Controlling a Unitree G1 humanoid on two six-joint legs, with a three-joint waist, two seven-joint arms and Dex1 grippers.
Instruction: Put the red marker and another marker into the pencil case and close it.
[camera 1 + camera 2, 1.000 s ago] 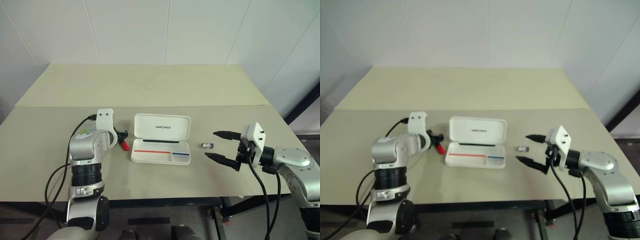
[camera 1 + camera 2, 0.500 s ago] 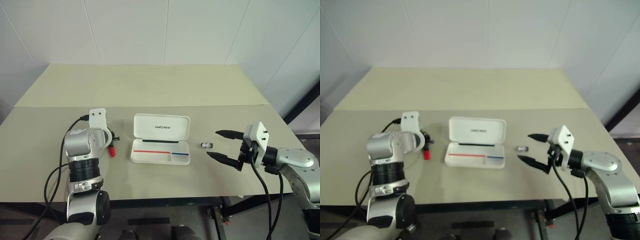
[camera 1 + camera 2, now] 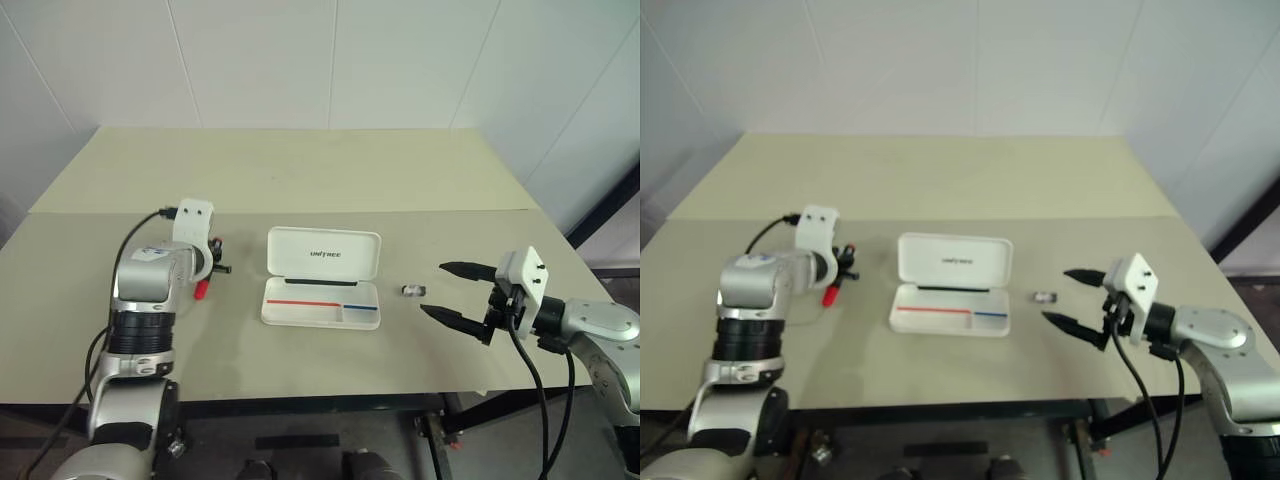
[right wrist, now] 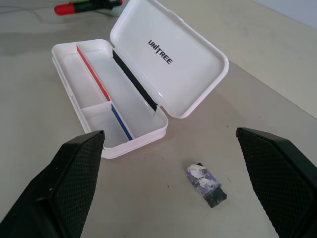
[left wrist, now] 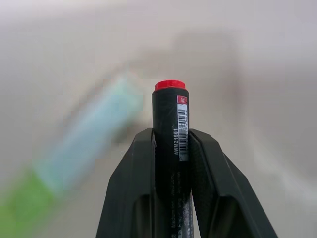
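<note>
The robot's left gripper needs to put the red marker down in the pencil case's long compartment (image 3: 318,294) beside the hinge.
The red marker (image 5: 168,114), with a dark barrel and a red end, stands clamped between the fingers of my left gripper (image 3: 212,268). It hangs just above the table, left of the pencil case, with its red tip (image 3: 200,291) pointing down. The pencil case (image 3: 322,302) lies open at the table's centre, its lid (image 4: 168,59) tilted back and all three compartments bare. The green marker (image 5: 74,158), with its green cap and pale barrel, lies blurred on the table under the left gripper. My right gripper (image 3: 432,288) hovers open to the right of the case, holding nothing.
A small purple-and-white block (image 3: 413,291) lies on the table between the case and my right gripper. The beige table (image 3: 300,180) stretches wide behind the case, and white walls rise beyond it.
My left gripper has shut on the red marker and lifted it, swinging up and to the left away from the case. The right arm has barely shifted.
</note>
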